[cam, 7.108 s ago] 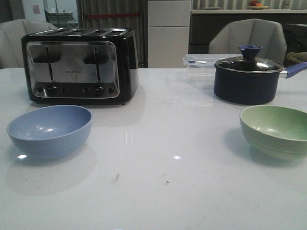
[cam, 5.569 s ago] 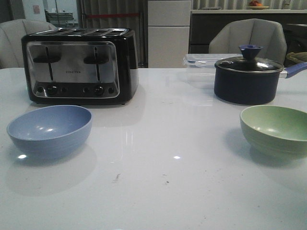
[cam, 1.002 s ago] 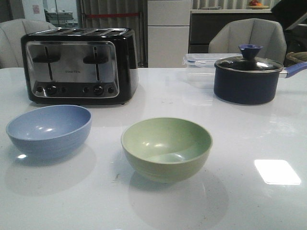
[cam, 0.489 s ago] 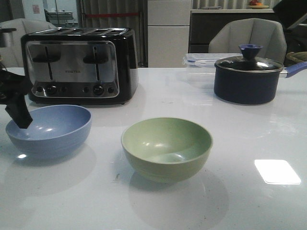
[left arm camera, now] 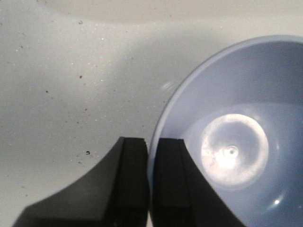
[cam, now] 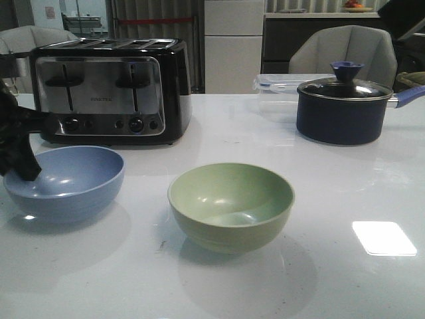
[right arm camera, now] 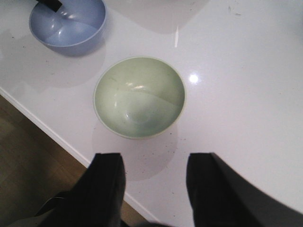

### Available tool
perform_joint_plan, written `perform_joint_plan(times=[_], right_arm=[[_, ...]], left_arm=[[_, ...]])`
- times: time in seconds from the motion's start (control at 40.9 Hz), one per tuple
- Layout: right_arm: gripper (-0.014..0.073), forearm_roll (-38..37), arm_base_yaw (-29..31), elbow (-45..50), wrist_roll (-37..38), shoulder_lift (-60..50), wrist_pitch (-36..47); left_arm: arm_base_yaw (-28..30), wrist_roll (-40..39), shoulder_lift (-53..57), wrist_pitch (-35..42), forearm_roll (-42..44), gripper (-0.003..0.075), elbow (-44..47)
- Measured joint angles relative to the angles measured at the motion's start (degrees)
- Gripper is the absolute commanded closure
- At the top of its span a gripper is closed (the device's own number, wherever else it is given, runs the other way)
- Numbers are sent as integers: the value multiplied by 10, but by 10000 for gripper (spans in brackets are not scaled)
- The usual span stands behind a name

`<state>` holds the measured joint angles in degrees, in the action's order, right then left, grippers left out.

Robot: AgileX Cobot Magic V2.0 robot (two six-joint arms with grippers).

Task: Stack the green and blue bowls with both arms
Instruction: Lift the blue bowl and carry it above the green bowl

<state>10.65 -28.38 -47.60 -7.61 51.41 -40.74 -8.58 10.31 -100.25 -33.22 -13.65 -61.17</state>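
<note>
Next, I release the blue bowl from my left gripper inside the green bowl [cam: 230,187], so that it is stacked there near the edge of the table.
The blue bowl [cam: 66,183] sits at the left of the white table. My left gripper [cam: 25,169] is shut on its left rim. In the left wrist view the two fingers [left arm camera: 132,182] pinch the rim, one outside and one inside the blue bowl [left arm camera: 236,118]. The green bowl [cam: 230,206] stands upright and alone in the middle of the table. My right gripper [right arm camera: 154,184] is open and empty, high above the table's near edge, looking down on the green bowl [right arm camera: 139,97] and the blue bowl [right arm camera: 68,21]. Part of it shows at the top right corner of the front view.
A black and silver toaster [cam: 109,90] stands behind the blue bowl. A dark navy pot with a glass lid [cam: 342,109] and a clear container [cam: 275,83] stand at the back right. The table's near edge [right arm camera: 47,127] runs beside the green bowl.
The green bowl has gone from the right side to the middle of the table. The left gripper has come in and closed on the blue bowl's rim, and the bowl has shifted slightly left.
</note>
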Motion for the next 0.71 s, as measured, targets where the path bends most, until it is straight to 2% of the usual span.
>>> perform_joint_plan(times=[0.22,0.415,0.708], right_arm=[[167,0,0,0,0,0,0],[167,0,0,0,0,0,0],[167,0,0,0,0,0,0]], left_arm=[[-39,0,31,-66,-12,627,-62],[-124,0,41,-128,-14,627,-154],[-236,0,40,-103,-17,627,-180]])
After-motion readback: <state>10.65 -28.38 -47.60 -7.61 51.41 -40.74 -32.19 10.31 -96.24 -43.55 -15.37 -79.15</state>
